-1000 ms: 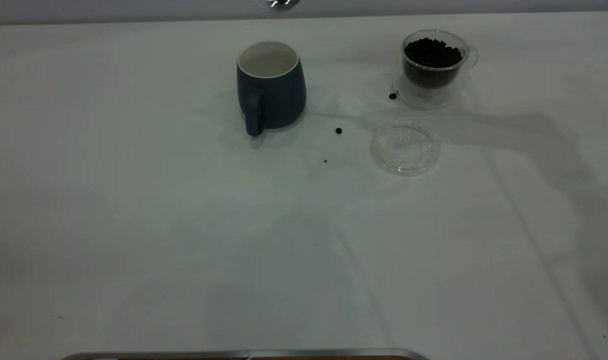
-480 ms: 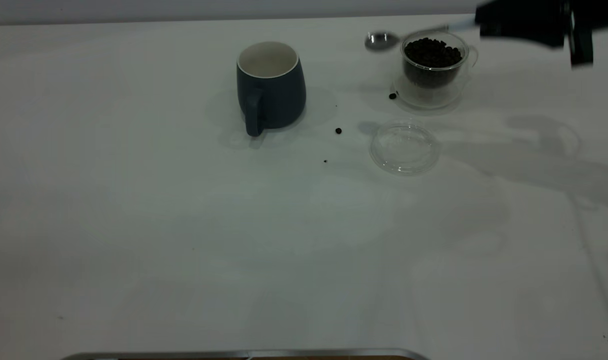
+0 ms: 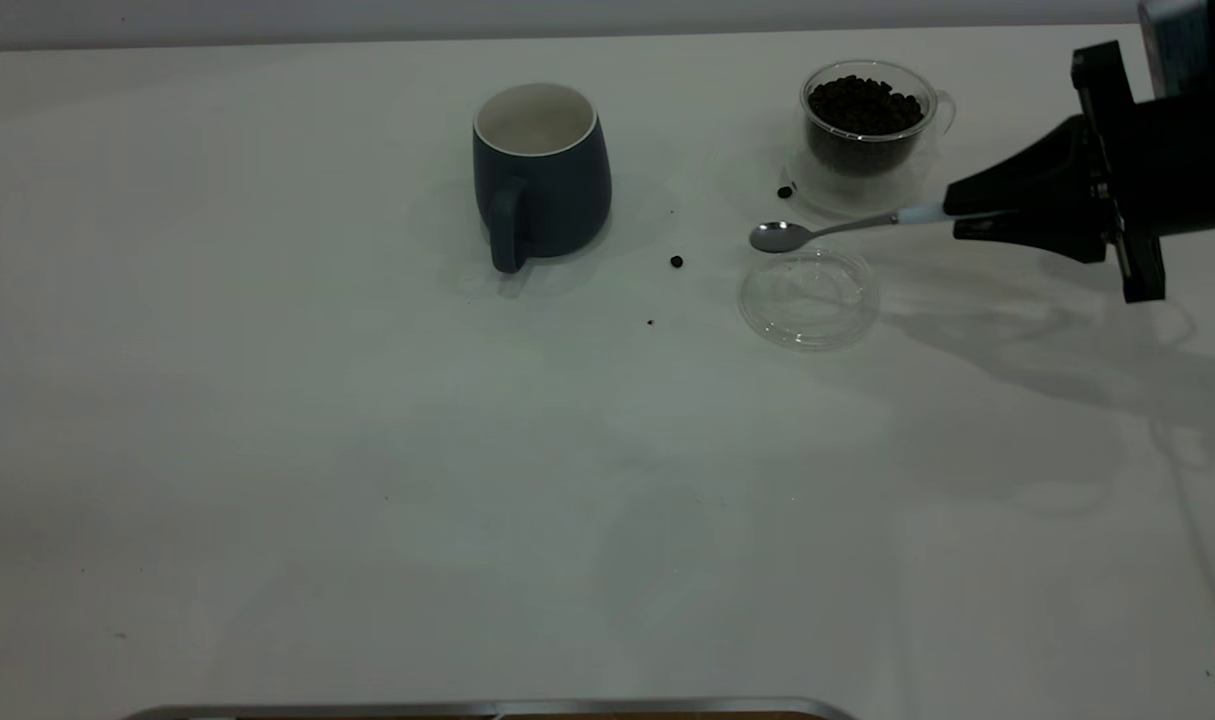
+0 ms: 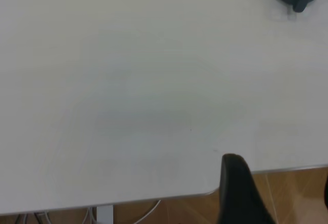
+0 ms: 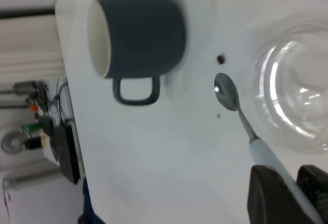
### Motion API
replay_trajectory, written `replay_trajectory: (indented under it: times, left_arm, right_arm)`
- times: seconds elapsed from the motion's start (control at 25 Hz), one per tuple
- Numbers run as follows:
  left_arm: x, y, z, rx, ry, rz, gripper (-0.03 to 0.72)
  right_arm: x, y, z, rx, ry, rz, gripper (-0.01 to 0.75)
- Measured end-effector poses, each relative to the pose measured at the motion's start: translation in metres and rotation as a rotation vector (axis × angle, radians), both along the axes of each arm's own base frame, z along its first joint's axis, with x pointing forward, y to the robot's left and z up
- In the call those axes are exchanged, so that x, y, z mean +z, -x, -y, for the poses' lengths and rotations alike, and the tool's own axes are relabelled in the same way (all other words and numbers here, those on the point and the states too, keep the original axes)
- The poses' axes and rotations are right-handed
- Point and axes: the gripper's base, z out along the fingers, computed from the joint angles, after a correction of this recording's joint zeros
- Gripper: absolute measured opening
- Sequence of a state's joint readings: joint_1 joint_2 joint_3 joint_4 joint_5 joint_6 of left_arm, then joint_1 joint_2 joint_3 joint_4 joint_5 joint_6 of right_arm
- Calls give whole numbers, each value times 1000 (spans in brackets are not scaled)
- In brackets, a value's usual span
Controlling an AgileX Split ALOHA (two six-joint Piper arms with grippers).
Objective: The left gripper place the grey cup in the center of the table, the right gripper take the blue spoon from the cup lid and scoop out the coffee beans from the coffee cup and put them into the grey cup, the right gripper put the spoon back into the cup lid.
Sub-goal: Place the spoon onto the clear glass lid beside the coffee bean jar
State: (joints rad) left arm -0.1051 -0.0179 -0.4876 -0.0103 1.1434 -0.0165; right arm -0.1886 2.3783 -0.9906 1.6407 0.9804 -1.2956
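Note:
I need to set the blue spoon down over the clear cup lid's rim [image 3: 863, 292] [image 5: 289, 144] that is nearest my right gripper, with the spoon's bowl inside the lid.
The grey cup [image 3: 542, 170] stands upright at the middle back of the table [image 3: 367, 450], white inside, handle toward the camera. The coffee cup [image 3: 867, 140], full of coffee beans [image 3: 864, 100], stands at the back right. The clear cup lid [image 3: 809, 297] lies in front of it. My right gripper [image 3: 957, 212] is shut on the silver spoon [image 3: 827, 230] by its pale handle. The spoon's bowl looks empty and hovers over the lid's far rim. The right wrist view shows the spoon [image 5: 227, 92], lid [image 5: 294, 101] and grey cup [image 5: 138, 34]. My left gripper [image 4: 279, 193] hangs open over the table's near edge.
Loose beans lie on the table: one [image 3: 676, 261] between the grey cup and the lid, one [image 3: 785, 191] by the coffee cup's base, plus a small speck [image 3: 650, 322]. A metal rim [image 3: 487, 708] runs along the table's front edge.
The right gripper came into view from the upper right with the spoon and dropped toward the front. The spoon's bowl went from beside the coffee cup to over the lid's far rim.

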Motion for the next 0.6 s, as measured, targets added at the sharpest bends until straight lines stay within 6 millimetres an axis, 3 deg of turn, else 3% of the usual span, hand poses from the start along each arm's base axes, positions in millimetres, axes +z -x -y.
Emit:
replay_trajectory:
  times: [0.6]
  left_arm:
    - [0,0,0,1,1,0,466]
  right_arm:
    - [-31,7,13,-99,-17,-87,115]
